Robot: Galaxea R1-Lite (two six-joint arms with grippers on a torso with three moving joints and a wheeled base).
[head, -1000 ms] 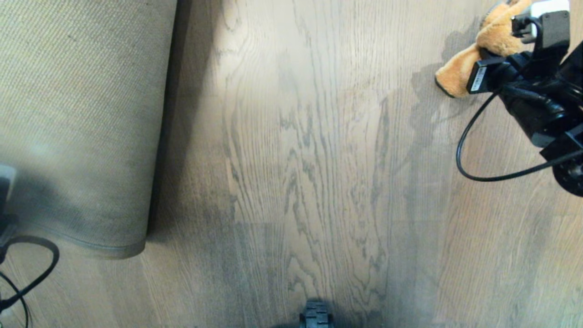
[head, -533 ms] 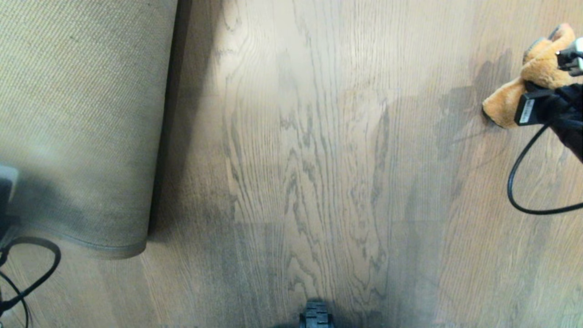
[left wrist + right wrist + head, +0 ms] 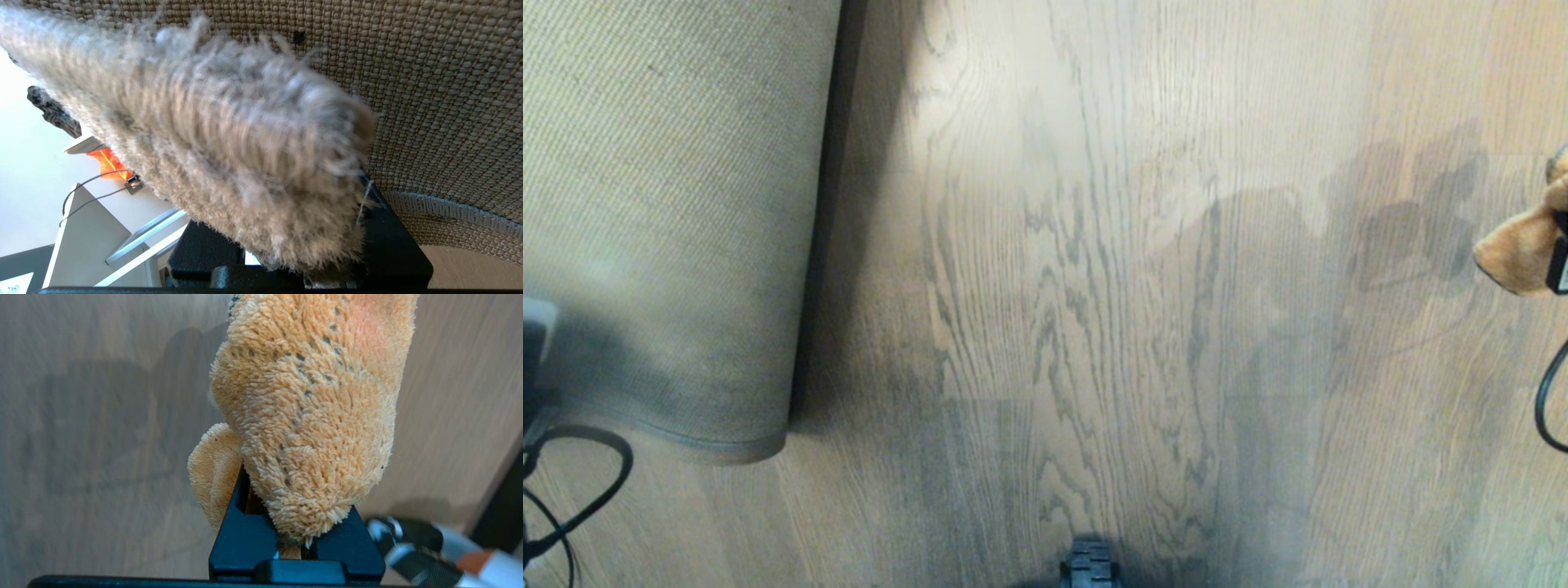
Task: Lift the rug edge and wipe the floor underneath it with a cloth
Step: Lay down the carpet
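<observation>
My right gripper will release the orange-tan cloth on the bare floor (image 3: 1465,323) near the cable across from the rug. The cloth now hangs over the wood-grain floor.
The rug edge (image 3: 711,445) is held up off the floor (image 3: 1078,286) at the left, its beige woven backing (image 3: 670,229) turned toward me. In the left wrist view my left gripper (image 3: 298,249) is shut on the rug edge (image 3: 245,163), fluffy pile bulging between the black fingers (image 3: 392,245) and the backing (image 3: 449,102) arching over. At the far right edge of the head view only a tip of the orange-tan cloth (image 3: 1523,257) shows. My right gripper (image 3: 296,539) is shut on the cloth (image 3: 314,408), which hangs over the wood-grain floor (image 3: 102,416).
A black cable (image 3: 588,482) loops at the lower left and another cable (image 3: 1547,408) at the right edge. A dark part of my base (image 3: 1089,567) shows at the bottom middle. White furniture (image 3: 81,228) stands beyond the rug.
My right gripper has carried the cloth to the right and nearer to me, almost out of the head view. The left gripper and the lifted rug have stayed still.
</observation>
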